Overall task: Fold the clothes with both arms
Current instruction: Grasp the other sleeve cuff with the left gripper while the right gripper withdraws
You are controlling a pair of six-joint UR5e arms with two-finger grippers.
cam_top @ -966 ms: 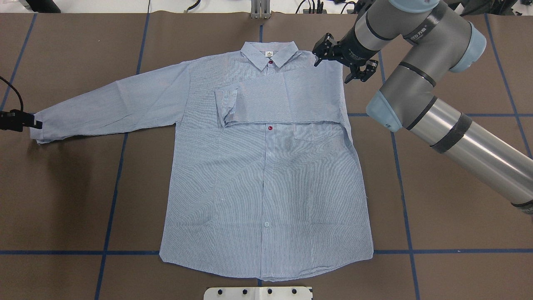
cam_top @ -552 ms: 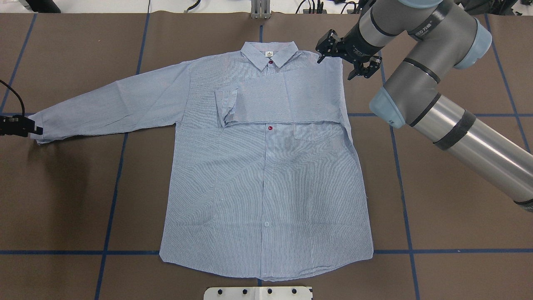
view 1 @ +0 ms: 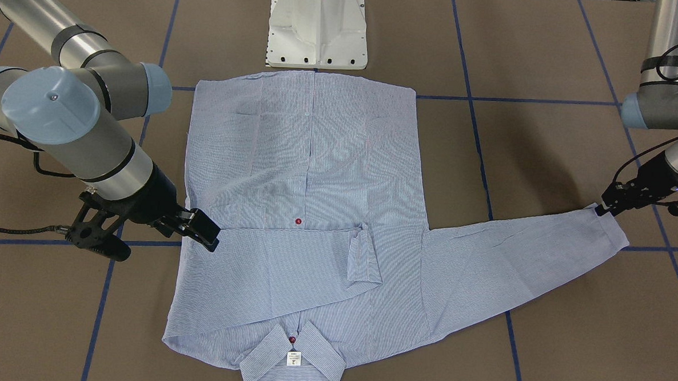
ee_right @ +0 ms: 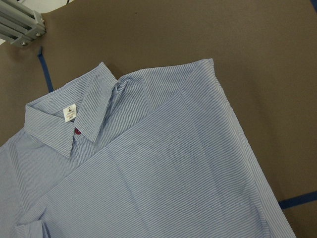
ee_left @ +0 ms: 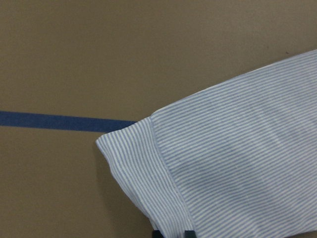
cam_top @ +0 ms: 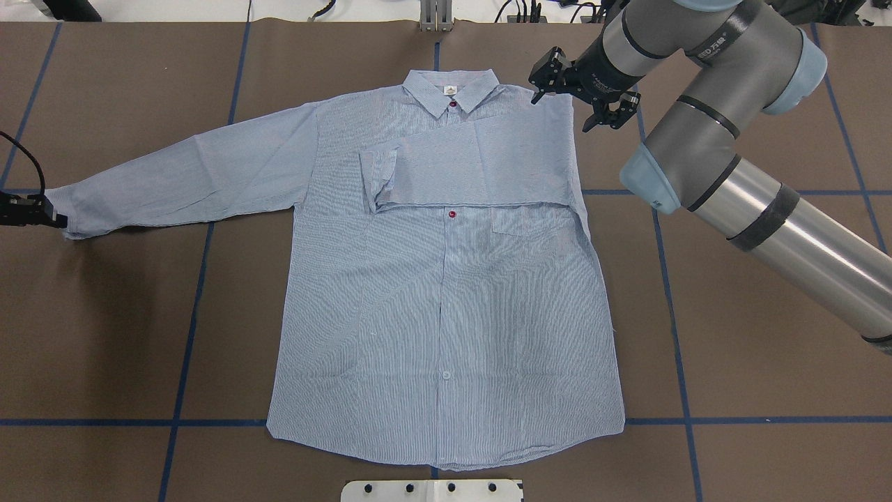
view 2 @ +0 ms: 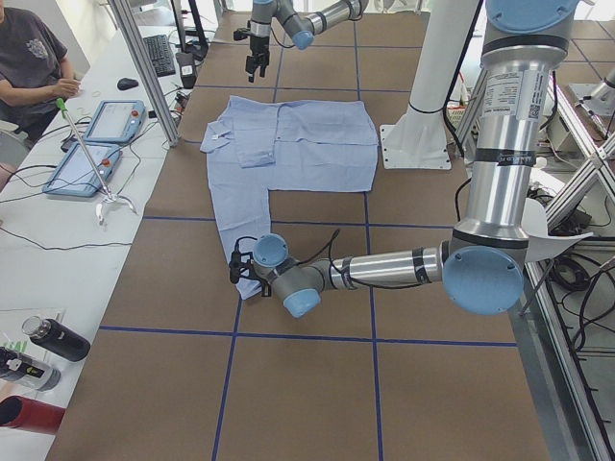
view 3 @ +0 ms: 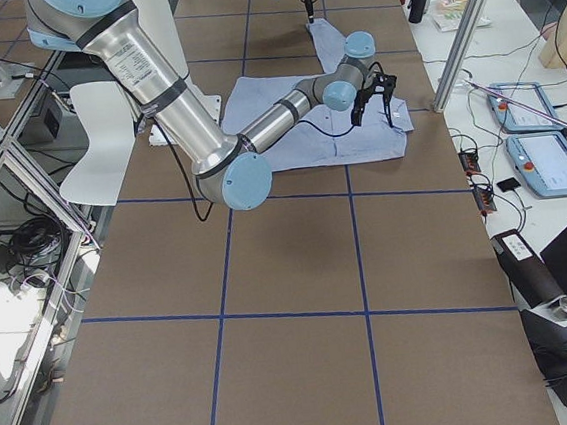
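Next, I let go of the cuff with my left gripper on the shirt's front, between the red button and the shirt's far side seam (view 1: 245, 185).
The light blue striped shirt (cam_top: 446, 300) lies flat, front up, with its collar (cam_top: 451, 90) at the table's far side. One sleeve (cam_top: 474, 167) is folded across the chest. The other sleeve (cam_top: 188, 174) stretches out to the robot's left. My left gripper (cam_top: 56, 222) sits low at that sleeve's end and is shut on the cuff (ee_left: 143, 163). My right gripper (cam_top: 582, 104) hangs open just above the shirt's shoulder (ee_right: 208, 69) on the folded side, with nothing between its fingers. From the front view the right gripper (view 1: 151, 239) is beside the shirt's edge (view 1: 179, 246).
The white pedestal base (view 1: 317, 29) stands at the table's near edge by the shirt's hem. Blue tape lines (cam_top: 188, 335) cross the brown table. A metal post (cam_top: 435, 17) stands beyond the collar. A person (view 2: 34, 58) sits at a side table with tablets (view 2: 96, 144) and bottles (view 2: 53, 341).
The right gripper has barely moved, still above the shoulder, and stayed open. The left gripper has shifted slightly left and nearer, and the cuff end has stayed nearly in place.
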